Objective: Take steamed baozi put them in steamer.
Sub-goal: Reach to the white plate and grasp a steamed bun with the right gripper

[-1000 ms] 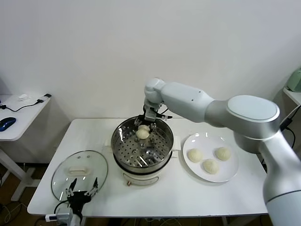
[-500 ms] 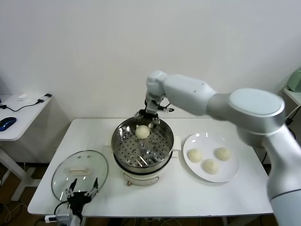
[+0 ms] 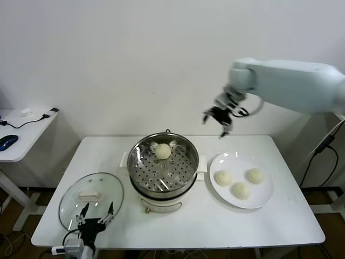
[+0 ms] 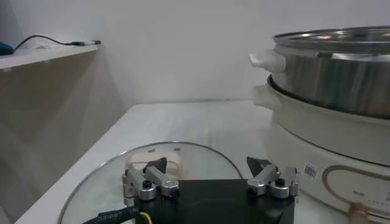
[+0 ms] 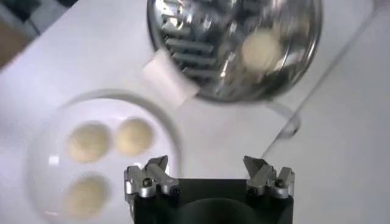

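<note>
The robot's right gripper will next move to the white plate and close around the baozi [image 3: 222, 177] [image 5: 134, 136] nearest the steamer.
One steamed baozi [image 3: 163, 151] lies at the back of the shiny steamer [image 3: 141, 167] basket; the right wrist view shows that baozi [image 5: 261, 47] in the steamer [image 5: 183, 36] too. Three more baozi [image 3: 223, 177] [image 3: 255, 175] [image 3: 241, 190] rest on the white plate [image 3: 267, 195], seen also as pale buns [image 5: 89, 141] [image 5: 134, 135] [image 5: 85, 195] from the right wrist. My right gripper [image 3: 218, 120] hangs open and empty high in the air between steamer and plate, [image 5: 206, 165] in its own view. My left gripper [image 3: 94, 216] is parked open at the table's front left, over the glass lid [image 4: 183, 152].
The glass lid [image 3: 73, 202] with a cream handle lies at the front left of the white table [image 3: 215, 226]. A side desk [image 3: 21, 140] with a blue mouse and cable stands at far left. The steamer's cream pot base [image 4: 317, 146] rises close by the left gripper.
My right gripper let go of a baozi at the back of the steamer, opened, then rose and swung right toward the plate. The left arm has stayed still.
</note>
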Motion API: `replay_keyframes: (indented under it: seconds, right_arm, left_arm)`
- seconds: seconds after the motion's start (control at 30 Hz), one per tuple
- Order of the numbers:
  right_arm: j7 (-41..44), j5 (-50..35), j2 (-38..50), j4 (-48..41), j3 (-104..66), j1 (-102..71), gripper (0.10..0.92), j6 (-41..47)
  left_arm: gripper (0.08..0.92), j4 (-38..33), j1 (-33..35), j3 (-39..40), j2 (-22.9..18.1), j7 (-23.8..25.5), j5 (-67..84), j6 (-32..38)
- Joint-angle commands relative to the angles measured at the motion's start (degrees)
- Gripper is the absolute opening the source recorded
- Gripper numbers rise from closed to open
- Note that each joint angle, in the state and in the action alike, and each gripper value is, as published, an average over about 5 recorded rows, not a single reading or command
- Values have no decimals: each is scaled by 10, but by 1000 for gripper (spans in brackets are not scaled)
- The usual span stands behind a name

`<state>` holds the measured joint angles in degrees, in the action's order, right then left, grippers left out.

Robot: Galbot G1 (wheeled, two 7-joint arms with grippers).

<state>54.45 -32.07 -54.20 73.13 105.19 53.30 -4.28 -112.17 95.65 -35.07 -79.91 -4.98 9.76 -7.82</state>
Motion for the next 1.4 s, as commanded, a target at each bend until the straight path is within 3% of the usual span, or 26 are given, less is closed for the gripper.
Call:
replay_keyframes:
  seconds: [0.03, 0.47, 1.1, 1.23, 1.4]
  right_arm:
    - [-72, -72, 127, 114, 37, -58, 823, 211]
    - [-85, -6, 47, -51, -131, -280, 823, 226]
    - [-93, 20, -11, -138, -195, -359, 814, 224]
    - [-91, 18, -12, -137, -198, -354, 775, 224]
    - [-71, 4, -1, -104, -179, -307, 666, 216]
  left_arm:
    - [823, -1, 3, -1, -3, 0, -3, 0]
    - [823, 0, 12, -1, -8, 2, -11, 0]
    - [823, 10, 9, 1, -9, 3, -14, 1]
    - [823, 7, 11, 1, -9, 3, -15, 2]
    - [823, -2, 16, -1, -9, 3, -16, 1]
